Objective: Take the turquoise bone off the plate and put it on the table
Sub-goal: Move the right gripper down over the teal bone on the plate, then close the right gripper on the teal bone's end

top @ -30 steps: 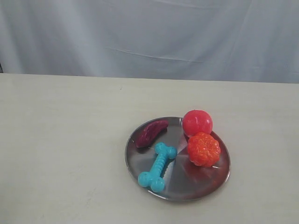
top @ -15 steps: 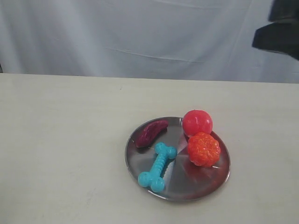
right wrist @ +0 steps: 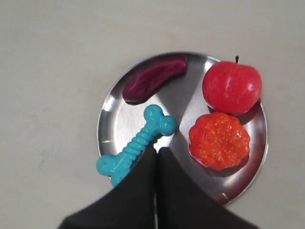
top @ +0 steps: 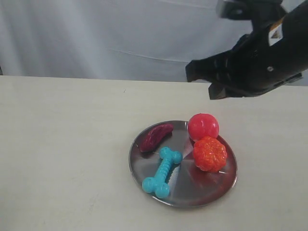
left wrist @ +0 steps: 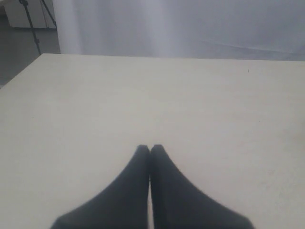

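Next, my right gripper will go to the turquoise bone's narrow middle (top: 164, 168) (right wrist: 137, 142) and close there, between the bone's knobbed ends.
The turquoise bone (top: 162, 172) lies on the left front part of the steel plate (top: 192, 188), its shaft running diagonally. The plate rests on the cream table (top: 62, 144). My right arm (top: 250, 57) hangs high over the plate's far side, touching nothing. In the right wrist view the right gripper (right wrist: 156, 149) is shut and empty, looking straight down with its tips over the bone (right wrist: 138, 145) and the plate (right wrist: 112, 121). My left gripper (left wrist: 149, 147) is shut and empty above bare table (left wrist: 143, 95). It does not show in the exterior view.
Three more toys share the plate: a dark purple elongated toy (top: 155, 137) at the back left, a red apple (top: 203, 126) at the back and an orange pumpkin (top: 210, 154) on the right. A pale curtain (top: 120, 33) hangs behind the table.
My right arm has come in from the upper right corner and moved left and down to hang over the plate. The toys and the plate have not moved.
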Robot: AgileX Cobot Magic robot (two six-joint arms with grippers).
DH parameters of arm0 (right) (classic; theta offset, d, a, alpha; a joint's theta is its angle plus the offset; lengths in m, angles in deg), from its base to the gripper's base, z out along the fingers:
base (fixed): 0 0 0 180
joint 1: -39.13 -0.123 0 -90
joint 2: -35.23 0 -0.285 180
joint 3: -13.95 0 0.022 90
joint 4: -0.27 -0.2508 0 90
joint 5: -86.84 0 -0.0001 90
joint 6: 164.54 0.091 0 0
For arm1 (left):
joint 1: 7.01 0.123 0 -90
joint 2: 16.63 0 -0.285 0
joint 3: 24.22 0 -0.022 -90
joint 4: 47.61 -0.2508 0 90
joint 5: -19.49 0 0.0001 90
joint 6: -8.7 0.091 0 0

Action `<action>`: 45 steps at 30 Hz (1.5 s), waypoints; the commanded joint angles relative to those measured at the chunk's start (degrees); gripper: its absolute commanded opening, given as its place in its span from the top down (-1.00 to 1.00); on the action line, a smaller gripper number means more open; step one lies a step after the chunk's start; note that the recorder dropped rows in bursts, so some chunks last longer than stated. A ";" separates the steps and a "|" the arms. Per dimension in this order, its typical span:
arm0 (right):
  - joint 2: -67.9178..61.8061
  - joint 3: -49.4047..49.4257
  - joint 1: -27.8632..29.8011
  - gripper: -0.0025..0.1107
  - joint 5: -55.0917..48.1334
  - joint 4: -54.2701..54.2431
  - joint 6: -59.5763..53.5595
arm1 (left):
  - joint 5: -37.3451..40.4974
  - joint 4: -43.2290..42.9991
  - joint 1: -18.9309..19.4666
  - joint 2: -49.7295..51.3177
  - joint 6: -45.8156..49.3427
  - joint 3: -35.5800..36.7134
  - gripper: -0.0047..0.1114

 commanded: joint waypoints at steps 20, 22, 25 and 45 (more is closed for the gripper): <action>-26.73 -1.98 -0.15 0.07 7.59 -17.04 -7.94 | -0.31 0.08 -0.44 -0.07 -0.24 0.15 0.92; -28.67 -3.39 -0.15 0.06 6.73 -17.49 -7.94 | -0.31 0.08 -0.44 -0.07 -0.24 0.15 0.92; -31.57 -5.62 -0.31 0.06 5.13 -17.87 -7.94 | -0.31 0.08 -0.44 -0.07 -0.24 0.15 0.92; -38.99 -9.75 -0.31 0.06 2.72 -15.08 -7.40 | -0.31 0.08 -0.44 -0.07 -0.24 0.15 0.92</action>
